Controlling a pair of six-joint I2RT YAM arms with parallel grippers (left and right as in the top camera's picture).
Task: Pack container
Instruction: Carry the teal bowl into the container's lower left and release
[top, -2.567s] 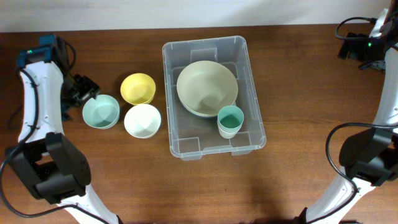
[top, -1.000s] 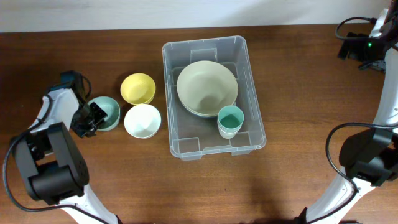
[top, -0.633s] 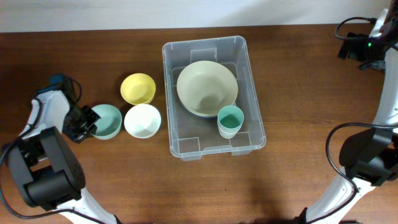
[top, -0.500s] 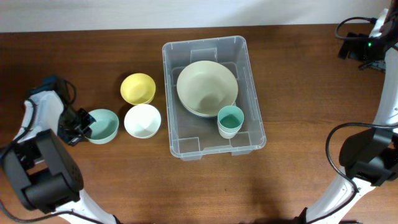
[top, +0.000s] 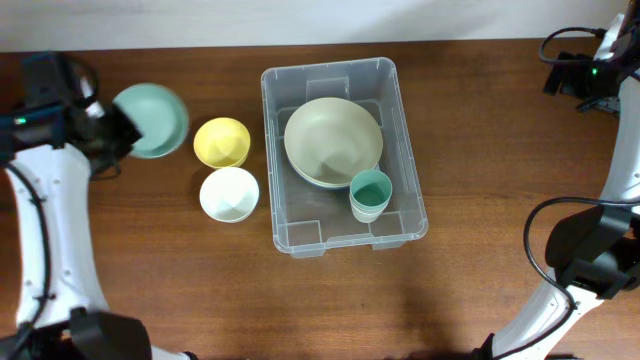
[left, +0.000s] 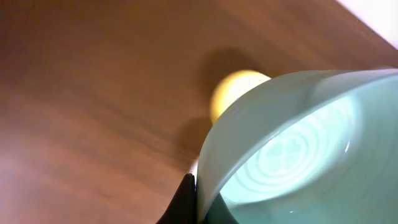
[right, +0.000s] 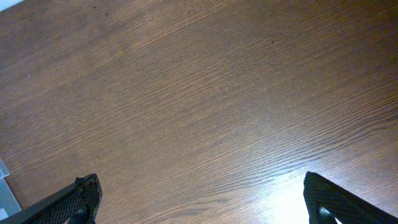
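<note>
Next, my left gripper lets go of the mint green bowl inside the bin, in the empty corner (top: 314, 215) beside the teal cup.
The container (top: 312, 208), a clear plastic bin, stands mid-table. Inside it lie a large pale green bowl (top: 333, 142) and a teal cup (top: 370, 193). My left gripper (top: 108, 133) is shut on the rim of a mint green bowl (top: 152, 120), held tilted in the air left of the bin. In the left wrist view that mint bowl (left: 298, 143) fills the right side, with my gripper (left: 198, 200) pinching its edge. A yellow bowl (top: 221, 142) and a white bowl (top: 229, 193) sit on the table between. My right gripper (right: 202, 208) hangs open over bare wood.
The yellow bowl (left: 239, 90) shows beneath the held bowl in the left wrist view. The right arm (top: 585, 75) stays at the far back right corner, away from the bin. Brown wooden tabletop (top: 500, 200) surrounds everything.
The left gripper closed on the mint bowl's rim, lifted it off the table beside the white bowl and carried it up and toward the back. The right arm has not moved.
</note>
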